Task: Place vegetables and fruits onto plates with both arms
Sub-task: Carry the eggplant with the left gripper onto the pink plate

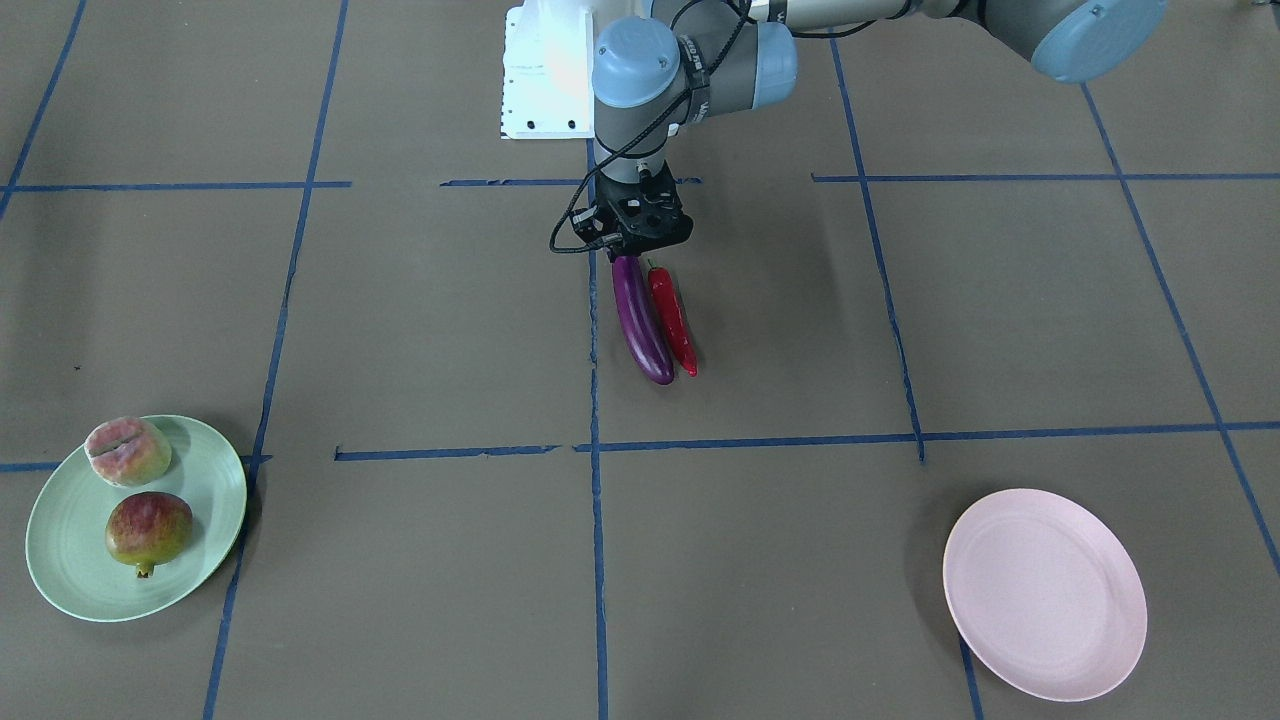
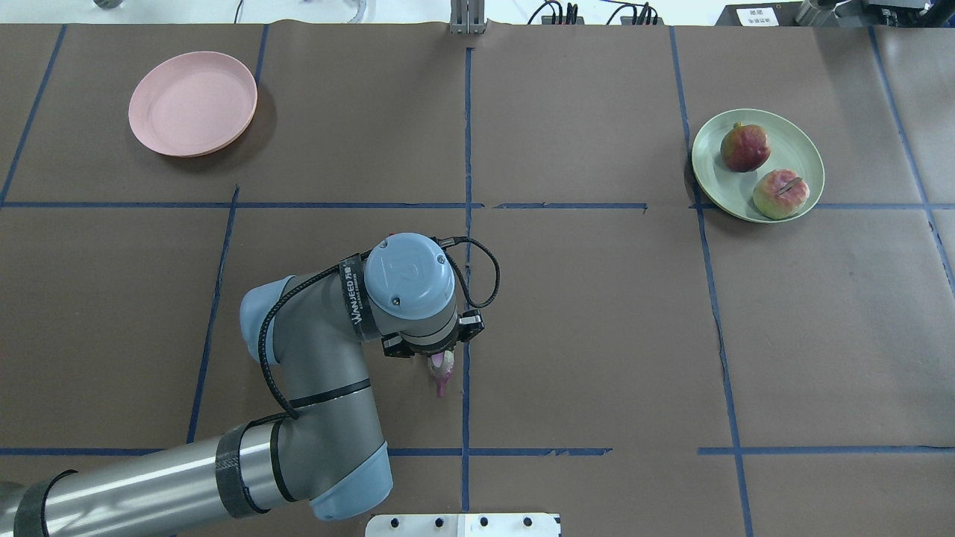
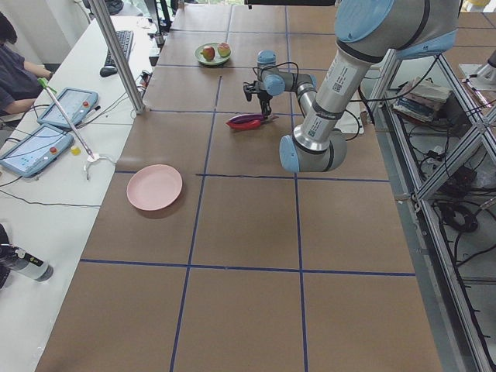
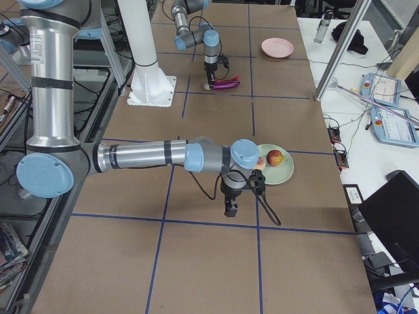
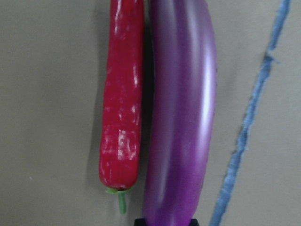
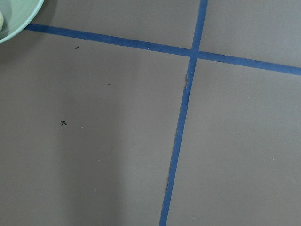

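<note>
The robot's left gripper will lay the purple eggplant down across the pink plate's half nearer the green plate (image 1: 1017,610).
The purple eggplant (image 1: 641,322) and the red chili pepper (image 1: 673,320) lie side by side on the table's middle. My left gripper (image 1: 640,248) is down over the eggplant's stem end. In the left wrist view its black fingertips hug both sides of the eggplant (image 5: 181,117), and the chili (image 5: 121,103) lies beside it. The peach (image 1: 127,452) and pomegranate (image 1: 149,533) rest on the green plate (image 1: 60,570). The pink plate (image 1: 1045,595) holds nothing. My right gripper (image 4: 230,208) hangs low beside the green plate (image 4: 283,171); I cannot tell whether it is open or shut.
The white base block (image 1: 540,75) stands at the table's robot side. Blue tape lines cross the brown table cover. The right wrist view shows the green plate's rim (image 6: 16,21) and bare cover. Operators' desks with tablets (image 3: 66,108) line the far side.
</note>
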`<action>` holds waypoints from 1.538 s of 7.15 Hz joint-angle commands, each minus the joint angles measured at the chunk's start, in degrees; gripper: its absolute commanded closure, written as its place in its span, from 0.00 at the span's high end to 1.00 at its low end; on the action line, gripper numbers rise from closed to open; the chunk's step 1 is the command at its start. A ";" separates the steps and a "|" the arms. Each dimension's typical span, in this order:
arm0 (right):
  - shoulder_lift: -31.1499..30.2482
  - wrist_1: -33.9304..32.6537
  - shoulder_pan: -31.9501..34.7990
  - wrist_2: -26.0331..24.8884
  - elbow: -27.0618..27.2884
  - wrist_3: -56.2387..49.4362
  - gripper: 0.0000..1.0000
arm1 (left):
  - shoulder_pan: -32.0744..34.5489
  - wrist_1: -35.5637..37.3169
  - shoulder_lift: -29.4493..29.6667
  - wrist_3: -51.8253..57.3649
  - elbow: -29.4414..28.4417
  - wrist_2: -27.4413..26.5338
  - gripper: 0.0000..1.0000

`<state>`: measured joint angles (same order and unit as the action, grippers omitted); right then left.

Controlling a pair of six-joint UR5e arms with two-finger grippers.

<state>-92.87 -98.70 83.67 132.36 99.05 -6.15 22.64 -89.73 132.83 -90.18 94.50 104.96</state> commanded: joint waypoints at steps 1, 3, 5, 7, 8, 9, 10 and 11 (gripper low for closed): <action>0.05 0.00 0.00 0.00 0.00 0.00 1.00 | 3.62 -1.14 0.23 0.27 4.27 0.15 0.00; 0.05 0.00 0.00 0.00 -0.09 -0.09 1.00 | 11.77 -1.85 -0.47 0.36 4.29 0.42 0.00; 0.23 0.00 -0.09 0.00 -0.53 -0.09 1.00 | 25.28 -1.68 -5.19 14.67 2.11 5.99 0.00; 0.23 0.00 -0.09 0.00 -0.44 -0.09 1.00 | 36.56 -3.42 -6.63 32.35 -8.47 14.01 0.00; 0.23 0.00 -0.09 0.09 -0.35 0.00 1.00 | 37.82 -13.18 -6.45 35.92 -19.50 14.22 0.00; 0.23 0.00 -0.09 0.09 -0.44 -0.09 1.00 | 37.83 -23.11 -5.75 38.83 -29.80 14.22 0.00; 0.23 0.00 -0.09 0.18 -0.35 0.00 1.00 | 37.83 -26.78 -5.48 40.42 -33.73 14.30 0.00; 0.23 0.00 -0.09 0.18 -0.27 0.00 1.00 | 37.31 -26.90 -5.57 40.53 -34.29 14.22 0.05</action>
<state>-92.64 -98.70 83.59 132.50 98.70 -6.18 60.19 -113.69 127.16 -50.91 63.73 119.15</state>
